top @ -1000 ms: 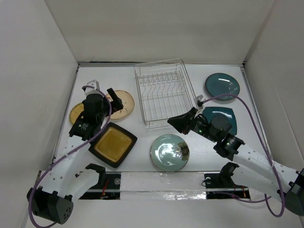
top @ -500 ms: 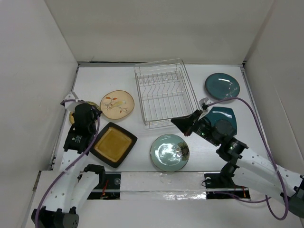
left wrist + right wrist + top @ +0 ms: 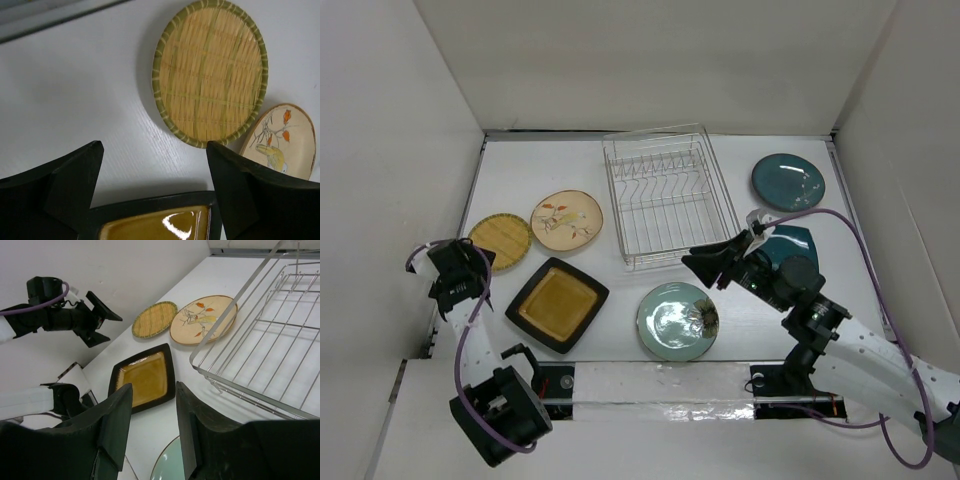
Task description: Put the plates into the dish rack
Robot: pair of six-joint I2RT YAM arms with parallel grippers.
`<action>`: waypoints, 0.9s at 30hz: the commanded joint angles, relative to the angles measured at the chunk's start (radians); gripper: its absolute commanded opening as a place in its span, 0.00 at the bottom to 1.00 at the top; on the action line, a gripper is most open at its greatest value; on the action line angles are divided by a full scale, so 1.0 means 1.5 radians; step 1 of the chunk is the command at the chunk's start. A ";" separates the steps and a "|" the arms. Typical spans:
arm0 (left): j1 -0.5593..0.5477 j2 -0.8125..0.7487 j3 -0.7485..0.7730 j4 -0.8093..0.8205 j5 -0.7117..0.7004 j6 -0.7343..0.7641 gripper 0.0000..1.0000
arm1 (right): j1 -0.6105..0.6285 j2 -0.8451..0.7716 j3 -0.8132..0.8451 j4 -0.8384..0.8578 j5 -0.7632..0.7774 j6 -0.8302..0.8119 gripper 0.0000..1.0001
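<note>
The woven tan plate's near rim (image 3: 495, 267) (image 3: 164, 114), beside the cream bird-pattern plate, is the next spot my left gripper will go to, and it should close there.
The silver wire dish rack (image 3: 665, 200) stands at the back middle with no plates in it. On the table lie a woven tan plate (image 3: 500, 240), a cream bird-pattern plate (image 3: 567, 220), a square black-rimmed mustard plate (image 3: 558, 304), a pale green plate (image 3: 677, 321), a round teal plate (image 3: 788, 182) and a square teal plate (image 3: 798, 240) partly under my right arm. My left gripper (image 3: 480, 262) is open and empty at the left edge, beside the woven tan plate. My right gripper (image 3: 705, 262) is open and empty in front of the rack's near corner (image 3: 210, 371).
White walls close in the table on the left, back and right. The left arm hangs close to the left wall. The right wrist view shows the left gripper (image 3: 97, 319) beside the woven plate (image 3: 155, 318) and the bird plate (image 3: 202, 319).
My left arm has drawn back from the cream plate to the table's left edge, uncovering both tan plates. My right gripper has shifted slightly right and opened wider.
</note>
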 commanded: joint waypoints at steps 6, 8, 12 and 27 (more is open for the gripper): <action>0.010 0.067 -0.047 0.120 0.131 -0.073 0.84 | 0.005 -0.007 0.018 0.003 0.006 -0.009 0.46; 0.010 0.091 -0.066 0.159 0.132 -0.097 0.80 | 0.005 -0.006 0.016 0.007 0.006 -0.008 0.46; 0.010 0.142 -0.088 0.237 0.120 -0.136 0.74 | 0.005 0.008 0.019 0.007 0.003 -0.009 0.46; 0.010 0.253 -0.127 0.417 0.122 -0.256 0.57 | -0.001 0.014 0.018 0.015 -0.026 -0.006 0.47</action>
